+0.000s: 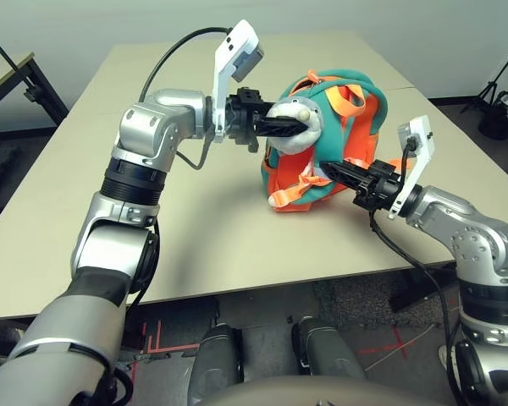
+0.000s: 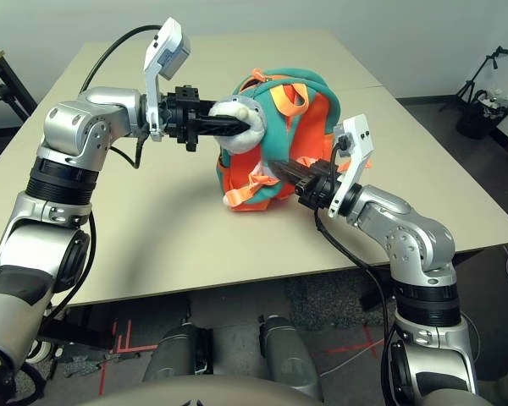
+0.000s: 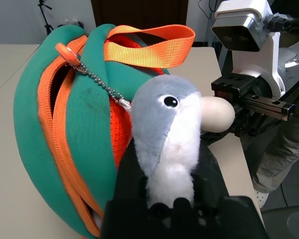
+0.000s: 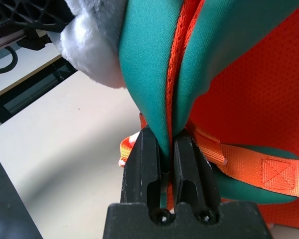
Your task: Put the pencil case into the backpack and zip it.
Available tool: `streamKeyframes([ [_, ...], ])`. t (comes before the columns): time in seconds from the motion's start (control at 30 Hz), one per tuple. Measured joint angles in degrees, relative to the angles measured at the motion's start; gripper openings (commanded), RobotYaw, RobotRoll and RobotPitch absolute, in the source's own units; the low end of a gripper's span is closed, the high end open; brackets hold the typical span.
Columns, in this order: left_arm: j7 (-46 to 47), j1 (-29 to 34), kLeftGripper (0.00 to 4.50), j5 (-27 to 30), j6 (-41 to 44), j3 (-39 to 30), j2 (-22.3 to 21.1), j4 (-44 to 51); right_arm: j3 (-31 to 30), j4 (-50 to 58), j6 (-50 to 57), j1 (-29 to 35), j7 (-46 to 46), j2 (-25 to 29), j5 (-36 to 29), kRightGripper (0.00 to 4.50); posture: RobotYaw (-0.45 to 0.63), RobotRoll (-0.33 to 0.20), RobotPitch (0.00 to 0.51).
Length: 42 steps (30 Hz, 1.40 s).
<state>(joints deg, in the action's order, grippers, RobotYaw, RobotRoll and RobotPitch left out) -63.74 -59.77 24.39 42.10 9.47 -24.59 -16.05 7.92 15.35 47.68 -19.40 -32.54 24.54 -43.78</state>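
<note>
I should set the plush toy on the table [image 1: 245,180] close beside the backpack's foot, on my left gripper's side.
The teal and orange backpack [image 1: 347,127] stands upright on the table, near its middle. A grey-white plush fish charm [image 3: 167,124] hangs from it on a bead chain [image 3: 97,82] clipped to an orange pull [image 3: 65,51]. My left gripper [image 1: 298,128] is at the backpack's upper left side, shut on the plush fish. My right gripper [image 4: 164,137] is low on the backpack's right side, shut on a teal shoulder strap with orange trim. The pencil case is out of view.
The beige table [image 1: 85,211] has free room to the left and in front of the backpack. Its front edge runs close to my body. A dark stand [image 1: 499,93] is on the floor at the far right. Another table's corner [image 1: 8,72] shows at the far left.
</note>
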Motion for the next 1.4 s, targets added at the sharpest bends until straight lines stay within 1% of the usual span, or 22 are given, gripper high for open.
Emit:
streamKeyframes([
  [0.23, -0.03, -0.27, 0.4, 0.15, 0.02, -1.63, -2.96, 1.06, -0.25, -0.01, -0.01, -0.15, 0.0, -0.57, 0.11, 0.02, -0.16, 0.0, 0.005],
  [0.43, -0.97, -0.86, 0.4, 0.2, 0.12, -2.93, -8.11, 2.45, -0.44, -0.03, -0.04, -0.4, -0.02, -0.72, 0.47, 0.02, -0.15, 0.0, 0.003],
  [0.63, -1.47, -0.63, 0.4, 0.25, 0.93, -3.97, -12.17, 4.33, -0.59, -0.28, -0.06, -0.78, -0.19, -1.03, 0.69, 0.02, -0.14, 0.0, 0.003],
  [0.8, -1.89, 1.52, 0.4, 0.64, 2.4, -4.03, -14.46, 6.67, -0.84, -0.83, -0.06, -1.28, -0.32, -1.07, 0.78, 0.02, -0.13, 0.0, 0.006],
  [0.93, -1.96, 5.62, 0.4, 1.34, 4.35, -5.15, -17.5, 8.55, -1.03, -1.21, -0.06, -1.53, -0.62, -1.07, 0.8, 0.02, -0.13, 0.0, 0.005],
  [1.03, -1.71, 8.11, 0.4, 2.12, 5.61, -6.38, -18.38, 9.57, -1.18, -1.3, -0.06, -1.65, -0.84, -1.14, 0.81, 0.02, -0.13, 0.0, 0.005],
  [1.17, -0.58, 13.38, 0.4, 3.19, 7.66, -7.02, -18.45, 12.3, -1.39, -1.88, -0.07, -1.91, -1.02, -1.17, 1.0, 0.02, -0.12, 0.0, 0.001],
  [1.27, 0.06, 17.48, 0.4, 3.67, 9.2, -5.92, -16.55, 13.43, -1.62, -2.17, -0.07, -2.34, -1.07, -1.18, 1.33, 0.02, -0.12, 0.0, 0.001],
  [1.4, 1.01, 19.63, 0.4, 3.47, 9.4, -3.64, -13.52, 13.01, -1.76, -2.51, -0.08, -2.7, -1.1, -1.21, 1.89, 0.02, -0.12, 0.0, 0.004],
])
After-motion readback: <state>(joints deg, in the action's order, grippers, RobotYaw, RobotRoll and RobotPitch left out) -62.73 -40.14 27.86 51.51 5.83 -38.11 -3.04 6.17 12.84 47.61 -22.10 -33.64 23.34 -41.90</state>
